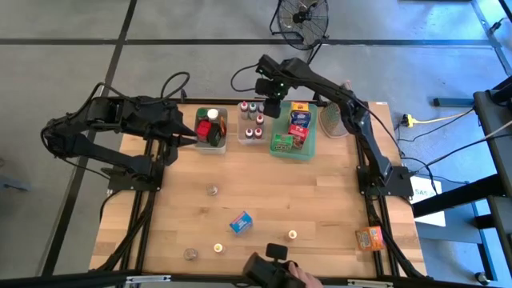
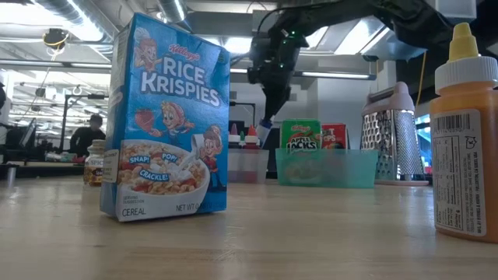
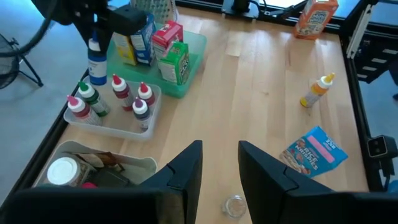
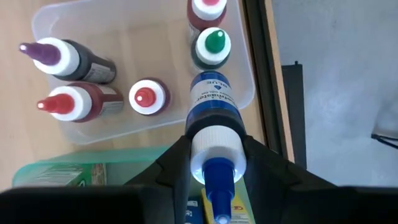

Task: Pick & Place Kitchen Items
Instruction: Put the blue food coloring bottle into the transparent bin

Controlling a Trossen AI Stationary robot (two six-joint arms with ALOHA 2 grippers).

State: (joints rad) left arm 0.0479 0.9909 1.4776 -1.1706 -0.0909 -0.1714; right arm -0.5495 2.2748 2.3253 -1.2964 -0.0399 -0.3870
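Next, I release the blue bottle from my right gripper in the clear bin's far corner (image 1: 272, 109) (image 4: 215, 101) next to the green-capped bottle.
My right gripper (image 4: 214, 163) is shut on a blue bottle (image 4: 213, 102) with a white cap. It holds the bottle over the far end of a clear bin (image 4: 247, 81) where several small bottles with purple, red and green caps stand upright. In the high view this gripper (image 1: 272, 108) is at the table's far side, between the bottle bin (image 1: 252, 141) and the green tray (image 1: 282, 152) of food boxes. My left gripper (image 3: 221, 165) hovers open by the bin of jars (image 1: 211, 128), with nothing between its fingers. My right gripper pinches the blue bottle's white cap (image 4: 214, 149) between its two fingers, one on each side. The fingers come from above, pointing steeply down. The bottle hangs below them, nozzle up and base down, slightly tilted over the bottle bin.
Loose on the table lie a Rice Krispies box (image 1: 241, 222), small jars (image 1: 213, 190), a yellow bottle (image 3: 317, 90) and an orange box (image 1: 370, 238). A metal grater (image 2: 393, 132) stands right of the tray. A person's hand (image 1: 298, 277) shows at the near edge.
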